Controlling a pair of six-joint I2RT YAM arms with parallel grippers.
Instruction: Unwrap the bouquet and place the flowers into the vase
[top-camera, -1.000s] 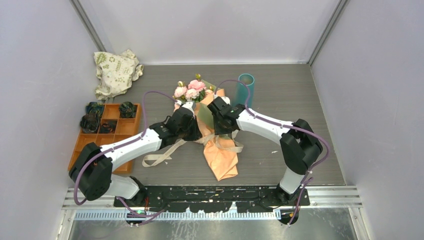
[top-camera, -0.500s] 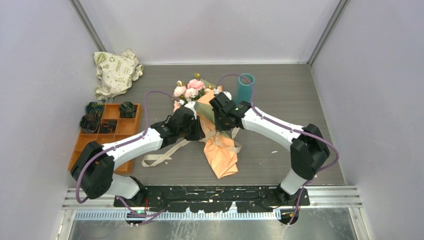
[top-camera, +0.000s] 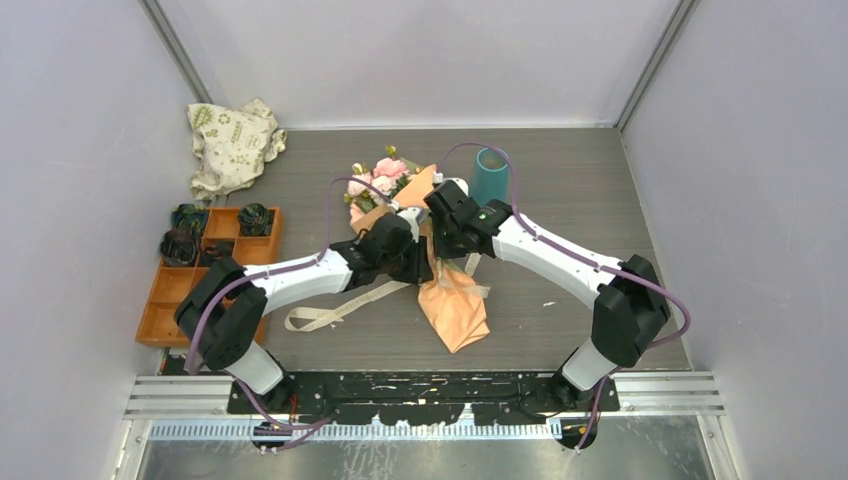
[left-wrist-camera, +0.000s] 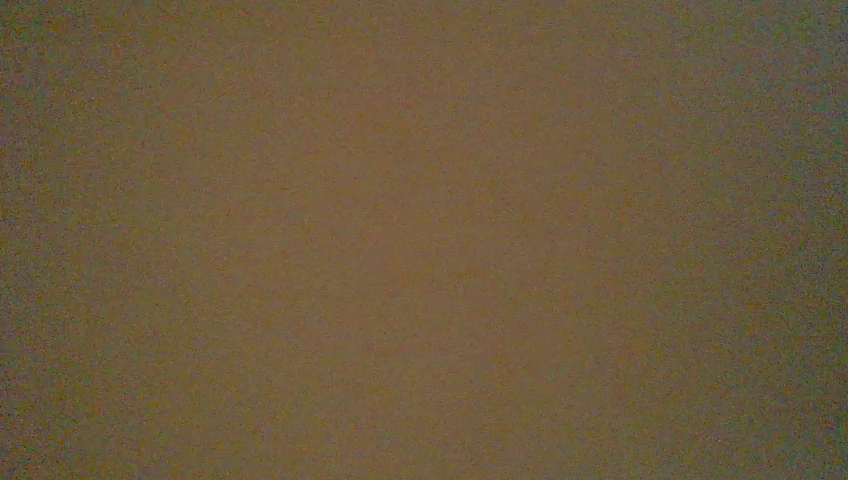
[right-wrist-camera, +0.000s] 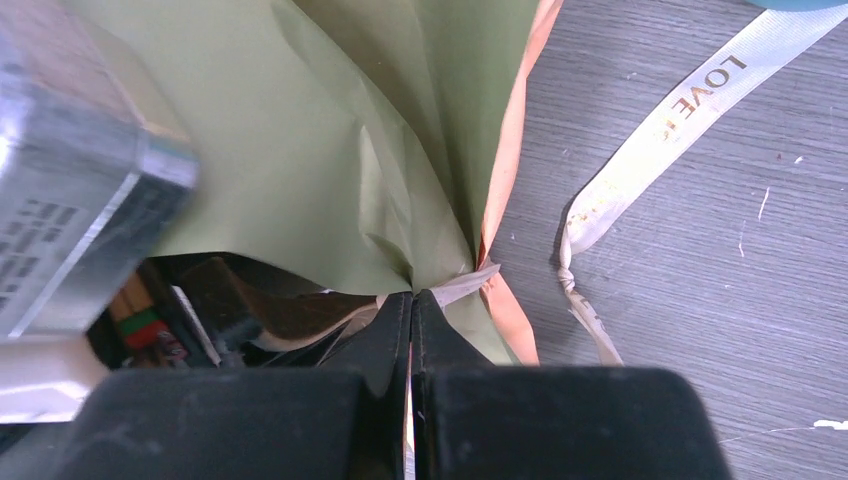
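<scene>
The robot's right gripper needs to put the beige ribbon down on the table (top-camera: 502, 286) next to the orange-wrapped bouquet, in front of the teal vase.
The bouquet (top-camera: 455, 305) lies mid-table, its orange paper cone pointing toward me, pink and peach flowers (top-camera: 385, 178) at the far end. My right gripper (top-camera: 447, 240) is shut on the beige ribbon where the olive-green inner sheet (right-wrist-camera: 300, 150) meets the orange edge (right-wrist-camera: 510, 140); in the right wrist view the right gripper (right-wrist-camera: 412, 300) pinches a sliver of ribbon. My left gripper (top-camera: 420, 262) is pushed in against the paper just left of it. The left wrist view is a plain dull brown. The teal vase (top-camera: 489, 175) stands upright behind the right gripper.
One end of the beige ribbon (top-camera: 330, 312) trails loose on the table left of the cone; a printed length of ribbon (right-wrist-camera: 650, 140) lies right of the paper. An orange compartmented tray (top-camera: 160, 325) sits at the left edge. A white leaf-printed cloth bag (top-camera: 232, 143) lies back left.
My right gripper has shut on the beige ribbon beside the wrapping. The left arm has reached further right against the paper. The cone's tip has shifted slightly right.
</scene>
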